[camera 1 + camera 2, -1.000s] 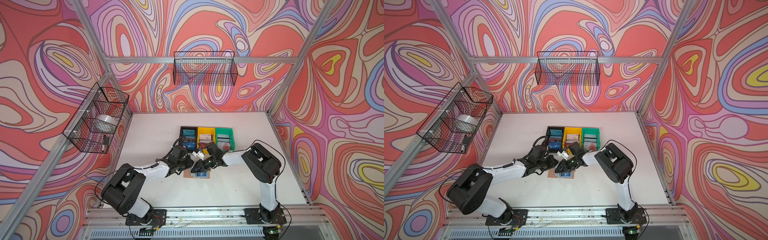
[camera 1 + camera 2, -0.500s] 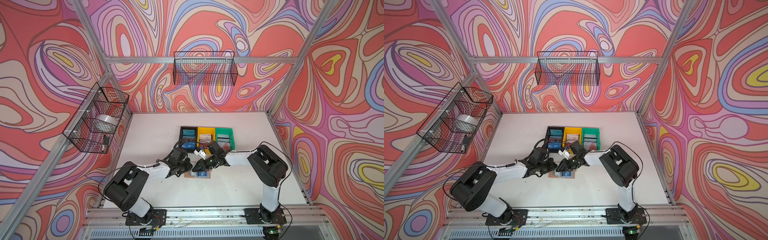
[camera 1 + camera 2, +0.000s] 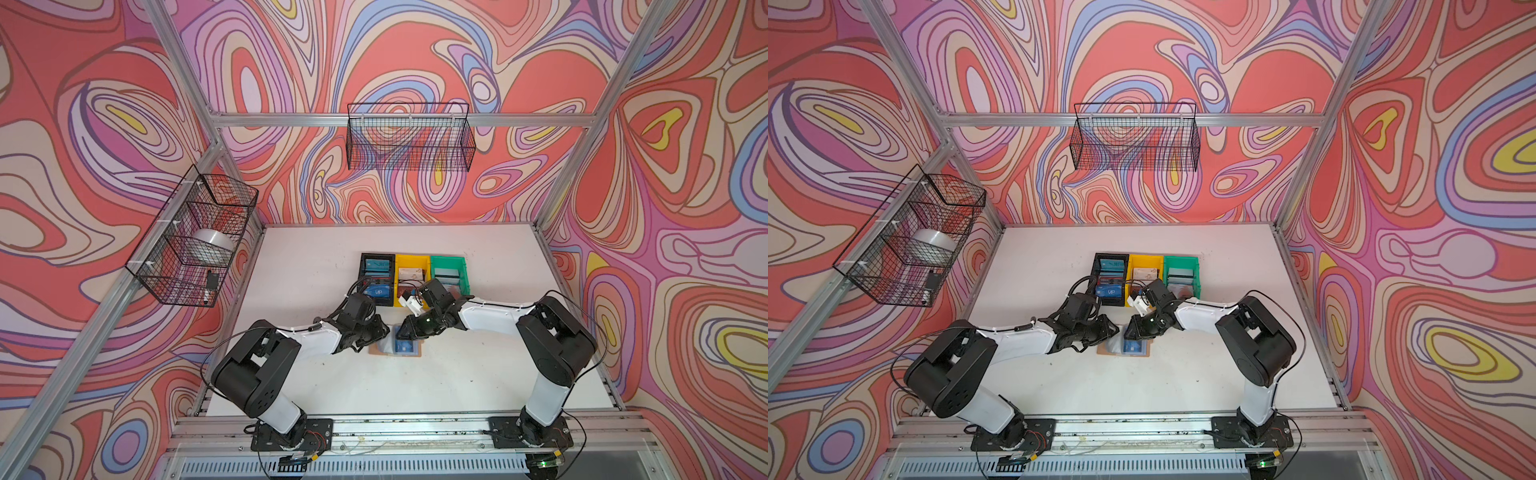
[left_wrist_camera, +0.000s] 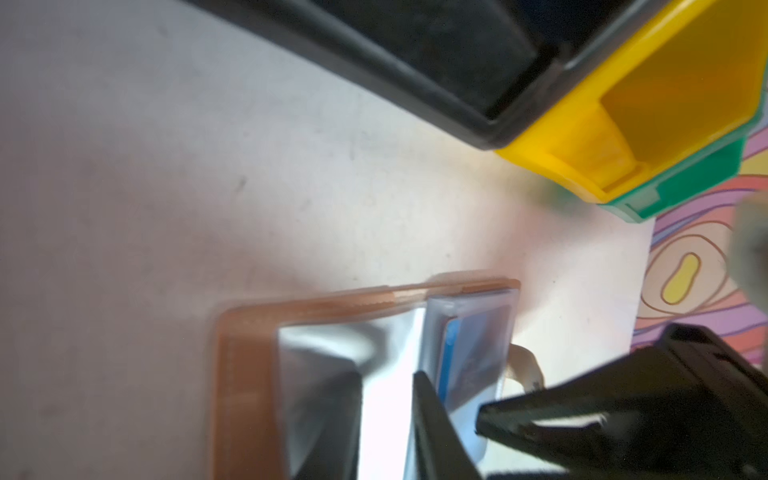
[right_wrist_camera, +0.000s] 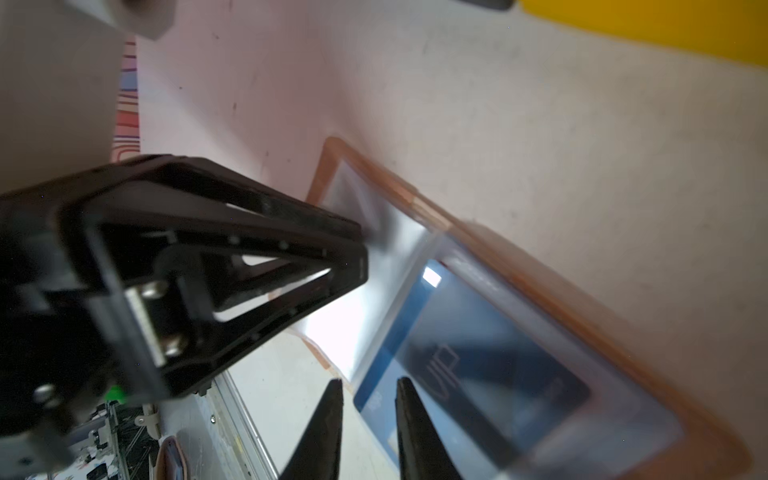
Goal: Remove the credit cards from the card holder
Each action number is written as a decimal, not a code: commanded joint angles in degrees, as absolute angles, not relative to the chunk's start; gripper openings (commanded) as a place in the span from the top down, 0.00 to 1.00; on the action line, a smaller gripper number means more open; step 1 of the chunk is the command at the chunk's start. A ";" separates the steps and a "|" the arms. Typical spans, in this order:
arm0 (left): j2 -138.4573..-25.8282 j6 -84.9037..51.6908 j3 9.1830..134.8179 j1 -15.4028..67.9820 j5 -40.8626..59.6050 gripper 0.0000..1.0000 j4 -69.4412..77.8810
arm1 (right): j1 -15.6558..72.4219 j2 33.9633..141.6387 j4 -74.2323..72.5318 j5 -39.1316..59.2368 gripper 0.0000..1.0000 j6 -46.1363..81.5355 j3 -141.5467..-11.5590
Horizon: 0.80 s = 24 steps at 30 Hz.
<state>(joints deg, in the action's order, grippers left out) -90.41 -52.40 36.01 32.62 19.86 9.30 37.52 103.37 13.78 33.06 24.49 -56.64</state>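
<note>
The white sleeve page beside the blue card is under my left gripper's fingers, so they should open, move over and pinch the blue card's edge at the card holder's fold [image 4: 448, 356].
The tan card holder [image 3: 376, 351] [image 3: 1103, 351] lies open on the white table between both arms. A blue credit card with "VIP" on it [image 5: 478, 353] [image 4: 469, 345] sits in its right clear sleeve, one corner out past the sleeve edge. My left gripper [image 4: 386, 415] [image 3: 385, 331] is open over the bulging left sleeve page [image 4: 324, 345], with a bright gap between its fingers. My right gripper [image 5: 368, 399] [image 3: 405, 332] stands at the blue card's corner with its jaws a little apart. One finger lies over the card and the corner shows in the gap.
Behind the holder stand a black bin [image 3: 361, 274], a yellow bin [image 3: 398, 266] and a green bin [image 3: 464, 274], each with cards inside. Another blue VIP card [image 3: 379, 291] lies at the black bin's front. Wire baskets [image 3: 195, 241] [image 3: 409, 137] hang on the left and back walls.
My left gripper has come down toward the holder and its jaws have parted. My right gripper has moved to the right and a little up, and is at the blue card's corner.
</note>
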 commanded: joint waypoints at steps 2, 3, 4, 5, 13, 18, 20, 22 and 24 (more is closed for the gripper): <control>-91.68 -51.25 36.22 32.52 22.88 0.58 9.31 | 37.06 102.88 17.66 27.72 0.75 23.52 -55.93; -91.74 -50.95 36.09 32.52 23.07 0.58 9.39 | 36.94 102.62 17.67 27.39 0.75 23.71 -55.74; -91.88 -50.85 36.00 32.52 23.43 0.58 9.48 | 36.84 102.40 17.75 27.17 0.75 23.70 -55.49; -92.09 -50.95 35.77 32.52 23.87 0.58 9.89 | 36.83 102.14 18.03 26.76 0.75 23.73 -55.31; -93.25 -53.35 33.27 32.52 27.08 0.73 17.99 | 35.71 98.87 19.57 25.23 0.75 23.61 -53.45; -93.77 -52.57 33.81 32.52 27.38 0.74 17.56 | 35.60 99.02 19.09 26.01 0.75 23.36 -53.70; -93.65 -52.17 34.01 32.59 27.22 0.74 16.84 | 35.63 99.58 18.96 26.17 0.75 23.51 -53.80; -93.19 -51.78 33.93 32.70 26.79 0.74 16.70 | 35.60 99.96 18.92 25.98 0.75 23.53 -53.62; -92.91 -51.60 33.90 32.81 26.99 0.73 16.95 | 35.62 100.40 19.00 25.78 0.75 23.42 -53.66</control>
